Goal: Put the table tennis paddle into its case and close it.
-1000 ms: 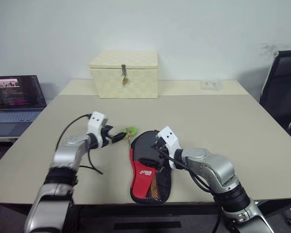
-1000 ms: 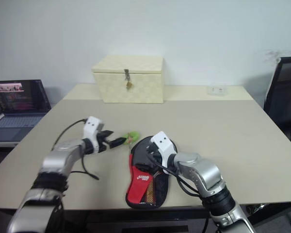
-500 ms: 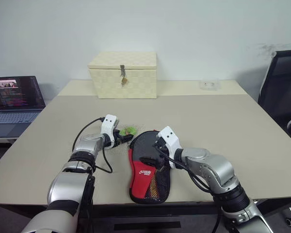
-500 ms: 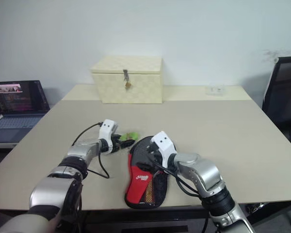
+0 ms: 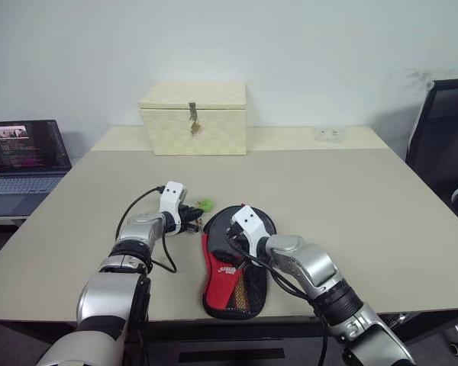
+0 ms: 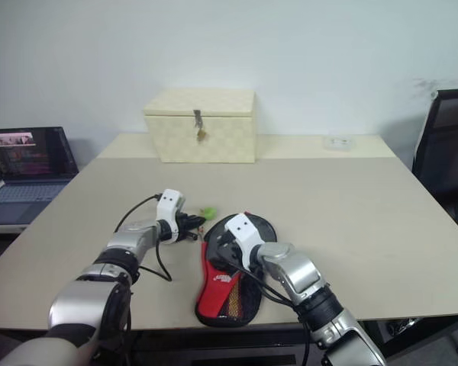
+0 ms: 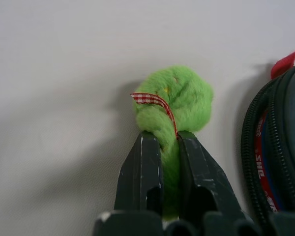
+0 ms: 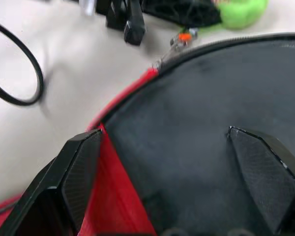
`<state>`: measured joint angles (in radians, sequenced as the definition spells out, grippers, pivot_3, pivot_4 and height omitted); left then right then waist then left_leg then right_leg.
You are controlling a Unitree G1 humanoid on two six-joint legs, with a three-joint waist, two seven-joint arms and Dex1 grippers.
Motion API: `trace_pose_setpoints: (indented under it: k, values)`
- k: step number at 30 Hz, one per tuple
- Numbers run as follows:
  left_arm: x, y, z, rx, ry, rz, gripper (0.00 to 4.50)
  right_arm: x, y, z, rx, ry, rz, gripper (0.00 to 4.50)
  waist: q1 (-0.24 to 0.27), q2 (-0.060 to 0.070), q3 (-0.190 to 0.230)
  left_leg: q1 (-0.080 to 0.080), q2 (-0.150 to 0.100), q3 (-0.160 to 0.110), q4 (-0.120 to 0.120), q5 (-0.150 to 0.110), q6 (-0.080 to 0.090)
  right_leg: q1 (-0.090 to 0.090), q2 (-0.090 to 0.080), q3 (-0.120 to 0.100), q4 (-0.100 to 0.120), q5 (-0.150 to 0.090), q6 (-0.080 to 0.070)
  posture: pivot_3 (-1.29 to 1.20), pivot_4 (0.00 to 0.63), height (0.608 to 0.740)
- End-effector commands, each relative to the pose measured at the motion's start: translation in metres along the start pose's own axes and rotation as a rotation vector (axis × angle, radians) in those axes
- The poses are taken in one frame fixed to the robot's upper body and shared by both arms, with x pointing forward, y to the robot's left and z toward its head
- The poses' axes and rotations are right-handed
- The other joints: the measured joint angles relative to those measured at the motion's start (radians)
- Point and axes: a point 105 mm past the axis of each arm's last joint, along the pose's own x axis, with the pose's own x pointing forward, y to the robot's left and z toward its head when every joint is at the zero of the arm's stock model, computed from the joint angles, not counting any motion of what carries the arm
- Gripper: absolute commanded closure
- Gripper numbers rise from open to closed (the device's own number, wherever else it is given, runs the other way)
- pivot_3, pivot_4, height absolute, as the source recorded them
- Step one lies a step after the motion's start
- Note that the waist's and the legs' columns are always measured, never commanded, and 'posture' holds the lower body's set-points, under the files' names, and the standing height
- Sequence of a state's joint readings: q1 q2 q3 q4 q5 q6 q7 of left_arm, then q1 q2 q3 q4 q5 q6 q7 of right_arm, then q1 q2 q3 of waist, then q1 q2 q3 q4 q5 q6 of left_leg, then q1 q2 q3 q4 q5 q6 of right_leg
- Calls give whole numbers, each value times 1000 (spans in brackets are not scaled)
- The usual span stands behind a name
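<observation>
The robot's left gripper will release the green zipper pull on the table [image 5: 298, 222], beside the round end of the case toward the chair.
The case [image 5: 227, 268], a black and red paddle-shaped pouch with a white logo, lies flat near the table's front edge, with mesh showing at its near end. Its fuzzy green zipper pull [image 7: 179, 98] sits just beyond the round end, and my left gripper [image 7: 169, 140] is shut on it. My right gripper [image 8: 164, 133] is open, with its fingers spread wide over the case's dark round top. From the head view the right gripper [image 6: 223, 248] sits at the left side of that round part. The table tennis paddle is hidden.
A cream woven box [image 5: 195, 118] with a metal latch stands at the back of the table [image 5: 366, 198]. An open laptop [image 5: 23, 152] sits on a lower surface at the left. A black chair [image 5: 443, 137] is at the right. A small clear item [image 5: 330, 134] lies at the back right.
My left gripper has moved right to the green pull and shut on it. My right gripper, still open, has shifted left over the case's round end.
</observation>
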<state>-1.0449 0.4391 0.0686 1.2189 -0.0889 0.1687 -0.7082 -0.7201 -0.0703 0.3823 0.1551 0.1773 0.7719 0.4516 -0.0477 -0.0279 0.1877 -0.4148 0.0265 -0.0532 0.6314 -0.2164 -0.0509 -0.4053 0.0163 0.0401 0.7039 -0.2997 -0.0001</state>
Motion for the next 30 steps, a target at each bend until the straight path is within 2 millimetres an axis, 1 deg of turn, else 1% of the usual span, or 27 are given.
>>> trace_pose_setpoints:
  k: [1, 3, 5, 7, 9, 12, 14, 19, 24, 26, 28, 30]
  values:
    - [-3, 12, -7, 38, 40, 78, 4417, -1, -3, -9, -6, 30, -20, 0, 0, 0, 0, 0, 0, 0, 0, 0, 0, 0, 0, 0, 0, 0, 0, 0, 150, 740]
    - [-4, 21, 0, 120, 36, 169, 4417, -4, -2, -16, -3, 53, -18, 0, -1, 0, 0, 1, 0, 0, 0, 0, 0, 0, 0, 0, 2, 0, 0, 0, 150, 740]
    - [-4, 25, 6, 172, 29, 223, 4417, -5, 0, -21, 2, 68, -14, 0, -4, -2, -2, 2, 0, 0, 1, 0, 0, 0, 0, 1, 4, 0, 0, 0, 150, 740]
    - [-1, 25, 13, 217, 21, 257, 4418, -6, 2, -25, 6, 77, -9, 0, -8, -3, -2, 4, 0, 2, 1, 0, 0, 1, 0, 2, 6, -1, 1, 0, 150, 740]
    - [3, 22, 26, 263, -2, 289, 4418, -6, 4, -28, 6, 88, -6, 0, -10, -3, -2, 7, -1, 2, 1, 1, -1, 1, 1, 2, 9, -3, 5, 0, 150, 740]
    - [14, 7, 58, 384, -47, 319, 4419, -6, 8, -32, 14, 100, -5, 0, -8, -3, -2, 7, 0, 0, 1, 3, -3, 2, 2, 1, 10, -3, 5, 0, 150, 740]
    - [18, -3, 74, 451, -69, 327, 4419, -7, 11, -35, 16, 112, 0, 0, -8, -4, -2, 7, 0, 0, 1, 4, -4, 2, 2, 1, 10, -3, 5, 0, 150, 740]
    - [26, -24, 104, 610, -109, 336, 4419, -11, 21, -47, 11, 149, 20, 0, -10, -4, -3, 6, -2, 2, -1, 4, -4, 1, 2, 2, 8, -3, 5, 0, 150, 740]
    - [34, -50, 123, 797, -134, 307, 4419, -15, 30, -60, 22, 182, 33, 0, -8, -4, -3, 5, -1, 1, -2, 4, -4, 0, 2, 1, 8, -3, 5, 0, 150, 740]
    - [38, -62, 128, 865, -146, 288, 4419, -17, 36, -64, 28, 194, 46, 0, -7, -4, -3, 5, -2, 1, -2, 4, -4, 0, 2, 1, 7, -3, 5, 0, 150, 740]
    - [44, -78, 132, 943, -164, 254, 4419, -19, 41, -68, 32, 206, 60, 0, -6, -4, -3, 5, -3, 1, -2, 4, -4, 1, 2, 1, 7, -3, 5, 0, 150, 740]
    - [47, -88, 134, 983, -178, 233, 4419, -21, 44, -71, 33, 213, 68, 0, -6, -4, -3, 5, -3, 1, -2, 4, -4, 1, 2, 1, 7, -3, 5, 0, 150, 740]
